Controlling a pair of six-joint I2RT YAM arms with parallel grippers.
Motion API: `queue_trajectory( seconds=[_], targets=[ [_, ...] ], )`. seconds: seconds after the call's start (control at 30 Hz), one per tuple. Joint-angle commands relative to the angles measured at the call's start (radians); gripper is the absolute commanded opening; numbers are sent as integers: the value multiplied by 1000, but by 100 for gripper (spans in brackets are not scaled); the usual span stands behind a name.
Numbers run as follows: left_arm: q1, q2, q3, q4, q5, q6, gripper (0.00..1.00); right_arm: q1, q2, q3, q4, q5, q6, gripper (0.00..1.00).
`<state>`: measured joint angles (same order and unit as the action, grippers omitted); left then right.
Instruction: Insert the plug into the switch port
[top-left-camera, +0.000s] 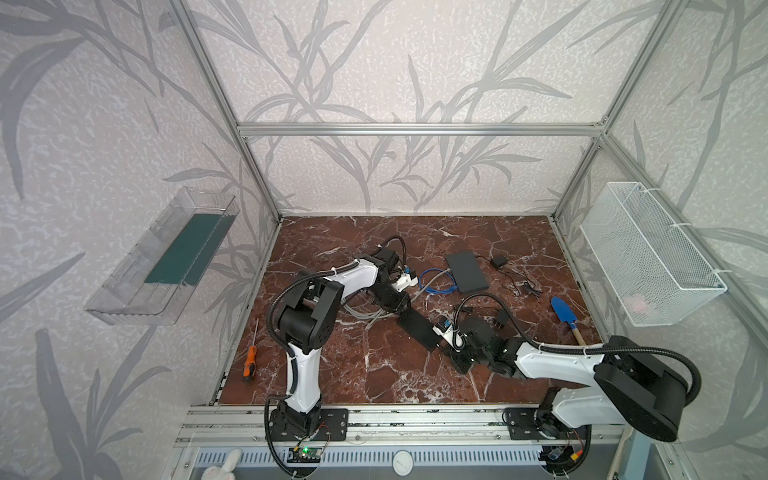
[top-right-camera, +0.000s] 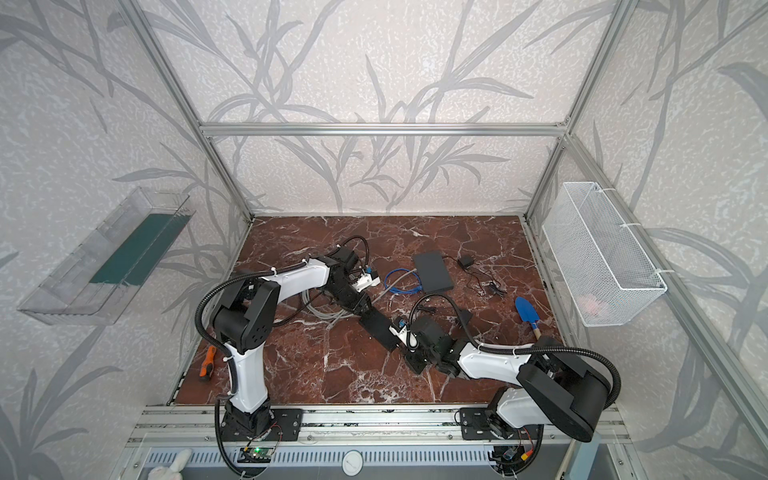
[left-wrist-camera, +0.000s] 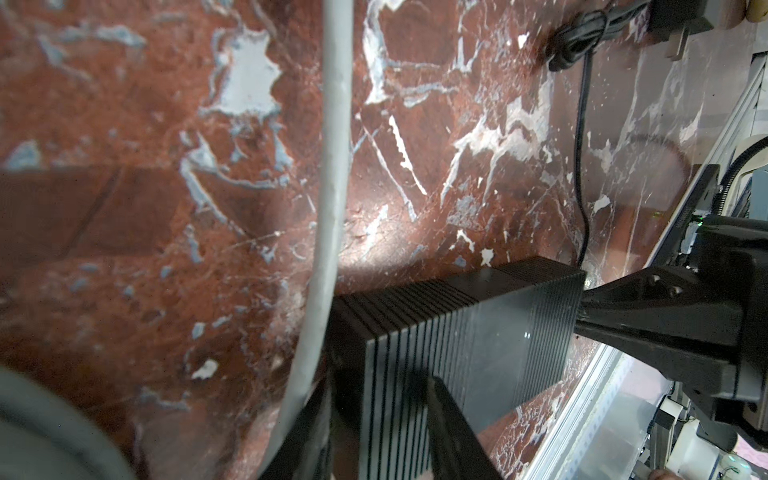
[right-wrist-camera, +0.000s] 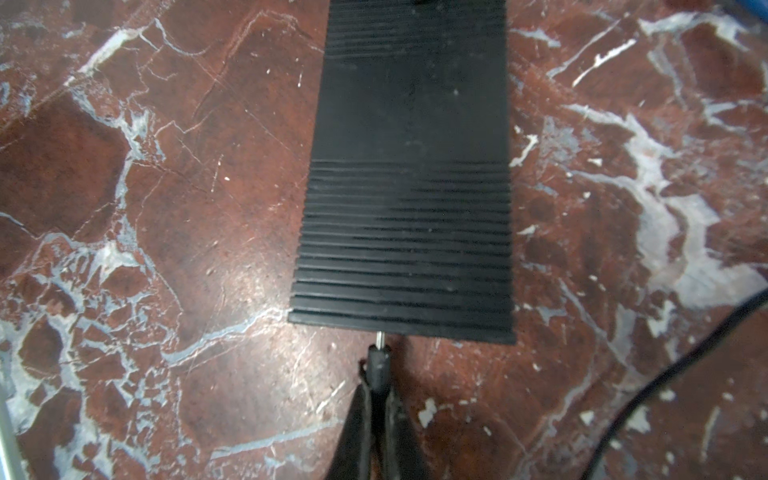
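Note:
Next, my right gripper lets go of the plug in the port on the switch's near end face (top-left-camera: 444, 345) (right-wrist-camera: 381, 334), away from my left gripper.
The switch (top-left-camera: 417, 328) (top-right-camera: 380, 328) is a black ribbed box lying on the marble table in both top views. My left gripper (left-wrist-camera: 378, 432) (top-left-camera: 399, 309) is shut on one end of it, with a finger on each side. In the right wrist view my right gripper (right-wrist-camera: 376, 388) is shut on the plug (right-wrist-camera: 379, 363), a small black barrel. Its metal tip (right-wrist-camera: 379, 338) meets the switch's (right-wrist-camera: 409, 187) near end face. The port itself is hidden. The plug's black cord (right-wrist-camera: 665, 382) trails off to the side.
A grey cable (left-wrist-camera: 328, 166) runs beside the switch. A second flat black box (top-left-camera: 466, 272), a blue cable (top-left-camera: 436, 282) and a power adapter (top-left-camera: 498, 262) lie farther back. A blue trowel (top-left-camera: 563, 311) lies at the right, an orange screwdriver (top-left-camera: 250, 357) at the left.

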<state>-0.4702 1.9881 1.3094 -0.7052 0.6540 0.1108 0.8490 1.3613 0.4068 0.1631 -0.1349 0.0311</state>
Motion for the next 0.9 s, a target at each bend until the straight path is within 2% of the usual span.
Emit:
queue_trajectory(
  seconds=[0.0, 0.2, 0.37, 0.53, 0.87],
  targets=[
    [-61, 39, -35, -77, 39, 31, 36, -4, 24, 74, 84, 37, -9, 8],
    [-62, 25, -48, -76, 32, 33, 35, -6, 7, 119, 37, 59, 29, 8],
    [-65, 20, -46, -82, 16, 40, 35, -13, 36, 193, -26, 55, -2, 8],
    [-68, 28, -48, -73, 58, 25, 34, -19, 96, 215, 2, 48, -4, 8],
    [-70, 0, -88, -74, 40, 23, 34, -40, 94, 280, -15, 34, 16, 8]
  ],
)
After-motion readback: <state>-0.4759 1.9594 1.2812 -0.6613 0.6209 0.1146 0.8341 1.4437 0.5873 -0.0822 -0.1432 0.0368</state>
